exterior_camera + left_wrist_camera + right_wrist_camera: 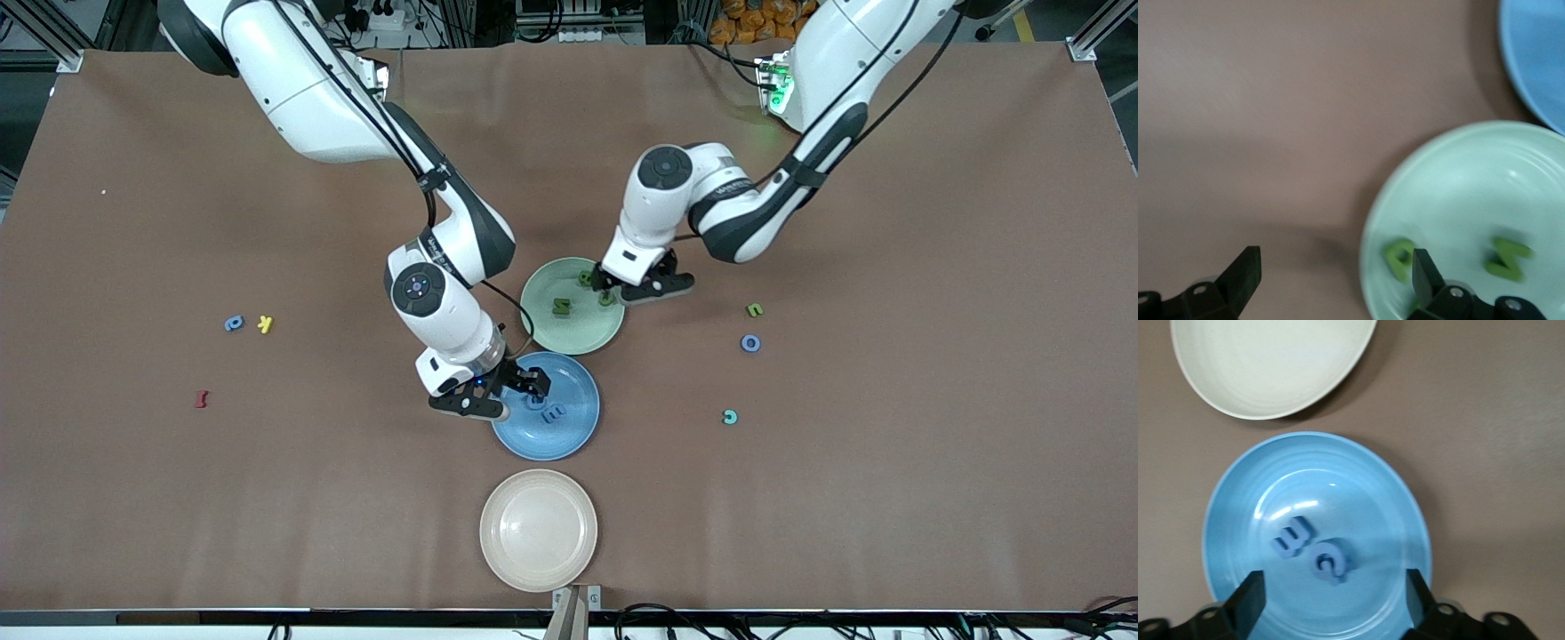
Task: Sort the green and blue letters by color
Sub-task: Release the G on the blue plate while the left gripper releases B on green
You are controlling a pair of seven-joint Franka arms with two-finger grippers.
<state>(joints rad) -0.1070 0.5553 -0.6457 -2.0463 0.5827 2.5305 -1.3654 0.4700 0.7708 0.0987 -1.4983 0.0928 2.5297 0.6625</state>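
My left gripper will next move over to the loose green U near the blue O, and there it should close on the outer sides of the green U (755, 309).
The green plate (548, 332) holds three olive green letters, among them an N (561, 307). My left gripper (635, 289) is open and empty over that plate's rim; in the left wrist view (1335, 277) one finger is beside a green letter (1400, 257), with the N (1507, 259) farther in. The blue plate (569, 440) holds a blue E (555, 413) and G (536, 401). My right gripper (505, 393) is open and empty low over it, above the G (1331, 560) and beside the E (1291, 537). A blue O (750, 343), a green U (754, 309) and another blue letter (234, 324) lie loose.
An empty cream plate (539, 530) sits nearest the front camera, close to the blue plate. A teal letter (730, 417) lies toward the left arm's end. A yellow K (265, 324) and a dark red letter (202, 399) lie toward the right arm's end.
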